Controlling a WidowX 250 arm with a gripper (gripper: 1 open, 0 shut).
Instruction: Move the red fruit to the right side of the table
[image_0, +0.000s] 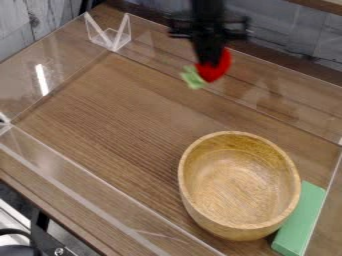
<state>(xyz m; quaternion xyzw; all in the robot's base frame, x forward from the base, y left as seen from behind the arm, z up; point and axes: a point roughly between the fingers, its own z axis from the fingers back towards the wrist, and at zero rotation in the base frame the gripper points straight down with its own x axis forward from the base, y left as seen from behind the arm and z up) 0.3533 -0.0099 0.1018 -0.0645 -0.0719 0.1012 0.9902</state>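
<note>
Next, my gripper lets go of the red fruit on the bare table (261, 119) just behind the round wooden bowl.
The red fruit (214, 66) is small and bright red, with a green leafy tip pointing down-left. It hangs above the brown wood-grain table (107, 130), near the back at about the middle. My black gripper (211, 60) comes down from the top edge and is shut on the fruit, whose upper part is hidden by the fingers.
A round light wooden bowl (241, 184) sits at the front right. A flat pale-green block (303, 220) lies beside it against the right wall. Low clear acrylic walls (107, 32) edge the tabletop.
</note>
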